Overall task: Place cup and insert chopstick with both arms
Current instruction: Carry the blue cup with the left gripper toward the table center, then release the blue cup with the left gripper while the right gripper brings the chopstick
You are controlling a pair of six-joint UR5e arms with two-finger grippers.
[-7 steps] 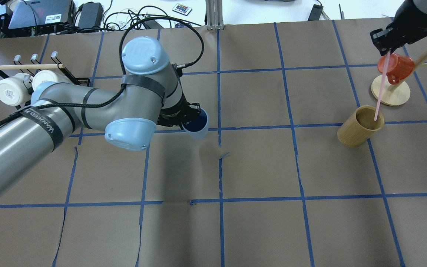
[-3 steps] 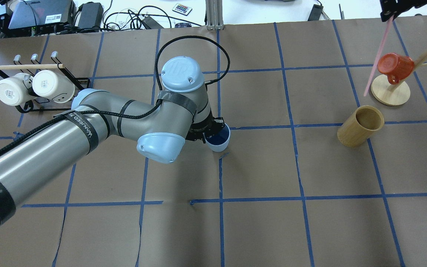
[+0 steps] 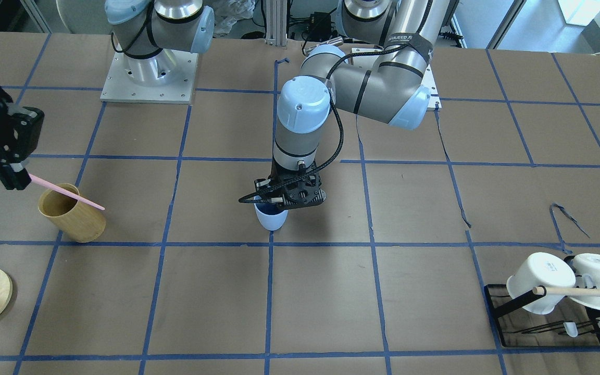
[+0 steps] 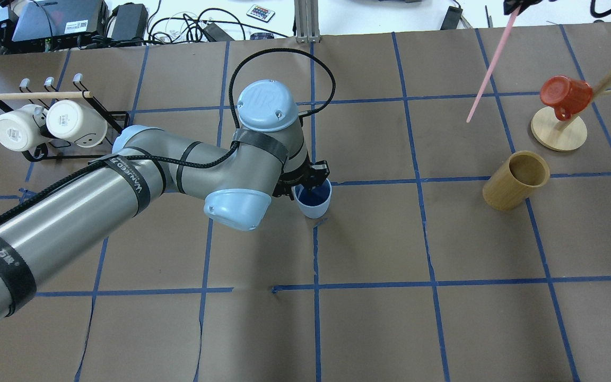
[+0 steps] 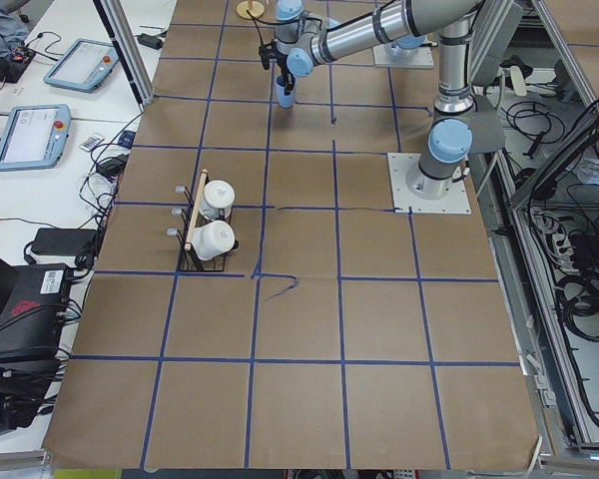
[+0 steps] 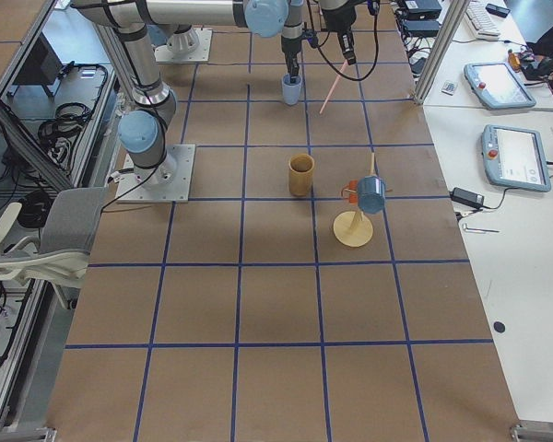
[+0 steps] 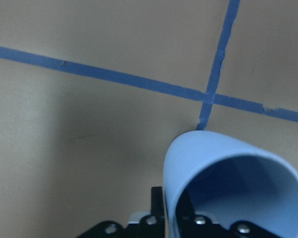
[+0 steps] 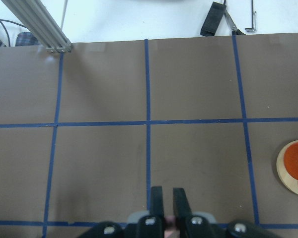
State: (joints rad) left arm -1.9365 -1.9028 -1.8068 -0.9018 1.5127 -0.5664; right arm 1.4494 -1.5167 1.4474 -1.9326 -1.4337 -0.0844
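Observation:
Next, my right gripper releases the pale-pink chopstick inside the light-blue cup (image 3: 267,214), leaning against the cup's rim.
My left gripper (image 4: 308,180) is shut on the near rim of the light-blue cup (image 4: 313,200), which it holds slightly tilted, low over a tape crossing at mid-table. I cannot tell whether the base touches the paper. The cup also shows in the front view (image 3: 271,219) and fills the lower right of the left wrist view (image 7: 233,188). My right gripper (image 3: 12,179) is shut on the top end of the pale-pink chopstick (image 4: 488,69), which hangs slanted in the air, clear of everything. In the right wrist view the fingers (image 8: 156,198) are closed on it.
A tan bamboo cup (image 4: 515,180) stands at the right. Behind it a red mug (image 4: 565,95) hangs on a wooden stand (image 4: 559,130). At the far left a black rack holds two white mugs (image 4: 45,124) and a wooden dowel (image 4: 37,96).
The left arm carried the blue cup rightward to the tape crossing. The right gripper lifted the pink chopstick out of the bamboo cup and moved it up and toward the centre.

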